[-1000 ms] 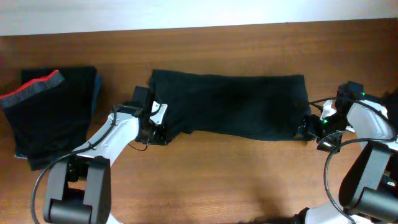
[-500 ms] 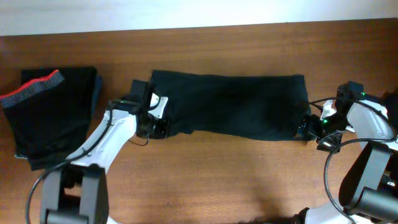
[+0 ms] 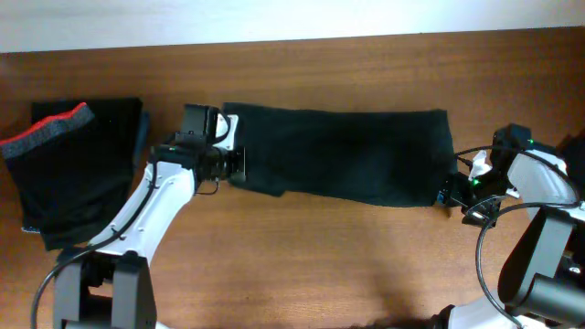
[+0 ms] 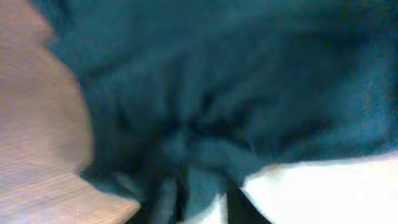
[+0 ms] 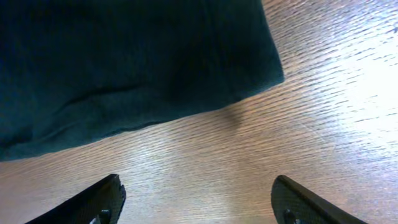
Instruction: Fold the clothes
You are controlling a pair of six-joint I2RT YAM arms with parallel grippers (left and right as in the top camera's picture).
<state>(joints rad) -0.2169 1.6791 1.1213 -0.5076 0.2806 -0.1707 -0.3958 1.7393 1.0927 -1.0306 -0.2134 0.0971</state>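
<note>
The end of the garment is bunched up at my left gripper, so I will open that gripper, take the garment's near edge (image 3: 254, 189) and pull it toward the front to spread out the folds.
A dark teal garment (image 3: 347, 155) lies stretched out long across the middle of the wooden table. My left gripper (image 3: 235, 164) is at its left end and is shut on bunched fabric; the blurred left wrist view shows cloth (image 4: 217, 74) gathered between the jaws (image 4: 199, 199). My right gripper (image 3: 448, 196) is open and empty just off the garment's lower right corner. In the right wrist view its fingers (image 5: 196, 199) frame bare wood, with the garment's corner (image 5: 124, 62) ahead of them.
A folded stack of dark clothes with a red waistband (image 3: 73, 164) sits at the far left. A dark item (image 3: 576, 142) shows at the right edge. Bare wood runs along the front of the table (image 3: 320, 265).
My left gripper has moved toward the back of the table, carrying the garment's lower left corner with it. The right arm has barely moved.
</note>
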